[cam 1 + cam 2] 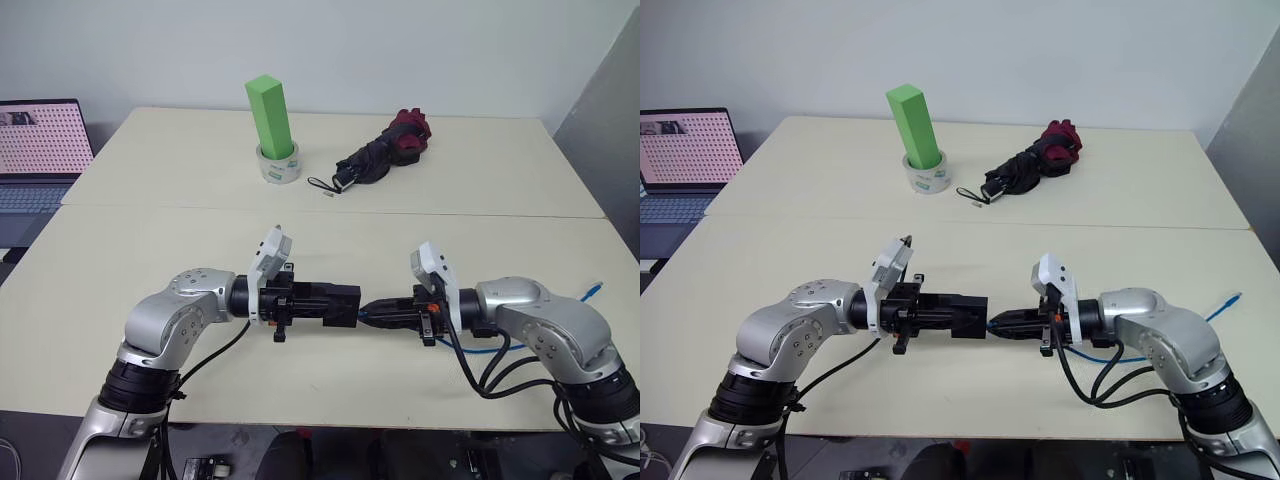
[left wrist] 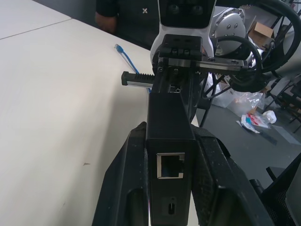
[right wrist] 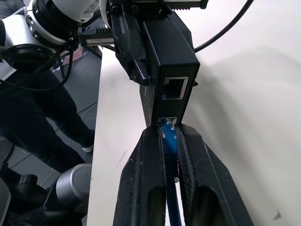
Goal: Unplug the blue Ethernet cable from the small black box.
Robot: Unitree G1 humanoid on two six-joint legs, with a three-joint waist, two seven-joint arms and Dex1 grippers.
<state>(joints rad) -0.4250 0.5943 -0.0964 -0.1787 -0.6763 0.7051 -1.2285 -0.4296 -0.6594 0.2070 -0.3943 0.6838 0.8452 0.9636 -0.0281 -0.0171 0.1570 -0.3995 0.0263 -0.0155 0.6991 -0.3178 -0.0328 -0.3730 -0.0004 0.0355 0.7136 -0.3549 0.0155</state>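
Observation:
The small black box, now held level above the near half of the table, will go down from my left gripper onto the table just this side of the seam (image 1: 248, 240) below the tape roll.
My left gripper (image 1: 342, 305) is shut on the small black box (image 1: 335, 303) and holds it level above the table's near edge. In the left wrist view the box (image 2: 167, 106) sits between my fingers (image 2: 134, 160) with an empty port facing the camera. From the opposite side, my right gripper (image 1: 368, 312) is shut on the blue Ethernet cable (image 3: 169, 143) right at the box (image 3: 171, 52), where the plug meets the lower port. The cord runs back under my right arm (image 1: 500, 346), and its free plug (image 1: 596, 290) lies on the table.
A green block (image 1: 272, 112) stands in a tape roll (image 1: 279, 168) at the back middle. A black-and-red folded umbrella (image 1: 385, 152) lies to its right. A laptop (image 1: 38, 150) sits off the table's left side. A person (image 2: 117, 16) stands on the near side of the table.

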